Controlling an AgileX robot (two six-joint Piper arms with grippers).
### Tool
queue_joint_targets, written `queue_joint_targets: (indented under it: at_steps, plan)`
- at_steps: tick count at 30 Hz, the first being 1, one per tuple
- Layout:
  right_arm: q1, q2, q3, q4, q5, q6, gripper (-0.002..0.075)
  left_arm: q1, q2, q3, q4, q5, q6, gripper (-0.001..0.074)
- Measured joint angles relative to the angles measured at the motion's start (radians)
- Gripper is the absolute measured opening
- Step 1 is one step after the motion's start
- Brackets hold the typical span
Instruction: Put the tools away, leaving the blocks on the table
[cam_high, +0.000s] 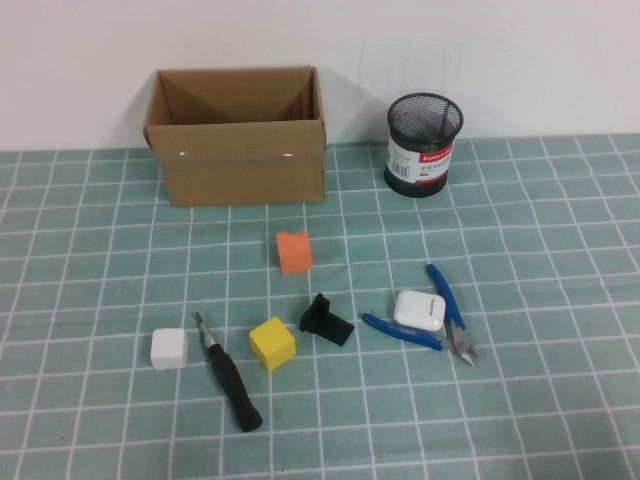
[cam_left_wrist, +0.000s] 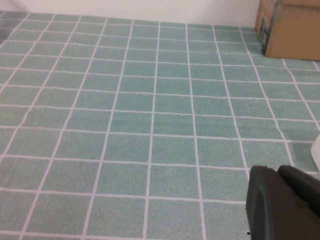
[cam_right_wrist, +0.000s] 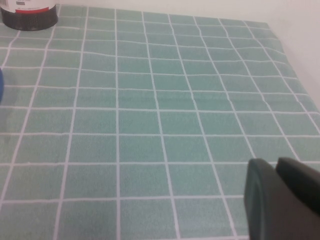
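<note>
Next, my left gripper closes on the handle end (cam_high: 218, 361) beside the metal part of the black-handled screwdriver, between the white block and the yellow block.
On the teal gridded table (cam_high: 560, 240) lie the tools. The black-handled screwdriver (cam_high: 228, 373) rests near the front, between the white block (cam_high: 169, 348) and the yellow block (cam_high: 272, 343). The blue-handled pliers (cam_high: 405, 333) lie to the right, their handles spread around a white earbud case (cam_high: 418, 310). The orange block (cam_high: 293, 252) sits further back, in the middle. Neither arm shows in the high view. My left gripper (cam_left_wrist: 278, 171) is shut and empty over bare table at the left. My right gripper (cam_right_wrist: 275, 162) is also shut and empty, over bare table at the right.
An open cardboard box (cam_high: 240, 150) stands at the back left, its corner (cam_left_wrist: 290, 30) showing in the left wrist view. A black mesh pen cup (cam_high: 423, 146) stands at the back right and shows as (cam_right_wrist: 29, 12). A small black bracket (cam_high: 326, 321) lies beside the yellow block.
</note>
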Motion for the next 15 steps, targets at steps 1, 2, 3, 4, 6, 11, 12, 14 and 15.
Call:
queue_joint_targets:
  at_steps: [1, 2, 3, 4, 6, 11, 12, 14, 15]
  plan:
    - [0.0, 0.0, 0.0, 0.0, 0.0, 0.0, -0.0008, 0.0, 0.0, 0.0, 0.0, 0.0, 0.0, -0.0004]
    - [0.0, 0.0, 0.0, 0.0, 0.0, 0.0, -0.0008, 0.0, 0.0, 0.0, 0.0, 0.0, 0.0, -0.0004]
    - [0.0, 0.0, 0.0, 0.0, 0.0, 0.0, -0.0007, 0.0, 0.0, 0.0, 0.0, 0.0, 0.0, -0.0004]
    - [0.0, 0.0, 0.0, 0.0, 0.0, 0.0, -0.0007, 0.0, 0.0, 0.0, 0.0, 0.0, 0.0, -0.0004]
    - [0.0, 0.0, 0.0, 0.0, 0.0, 0.0, -0.0007, 0.0, 0.0, 0.0, 0.0, 0.0, 0.0, -0.0004]
    - [0.0, 0.0, 0.0, 0.0, 0.0, 0.0, -0.0007, 0.0, 0.0, 0.0, -0.103, -0.036, -0.077, -0.0004]
    - [0.0, 0.0, 0.0, 0.0, 0.0, 0.0, -0.0007, 0.0, 0.0, 0.0, -0.141, -0.056, -0.108, -0.0004]
    - [0.0, 0.0, 0.0, 0.0, 0.0, 0.0, -0.0007, 0.0, 0.0, 0.0, -0.201, -0.103, -0.16, -0.0004]
    - [0.0, 0.0, 0.0, 0.0, 0.0, 0.0, -0.0008, 0.0, 0.0, 0.0, -0.233, -0.129, -0.185, -0.0004]
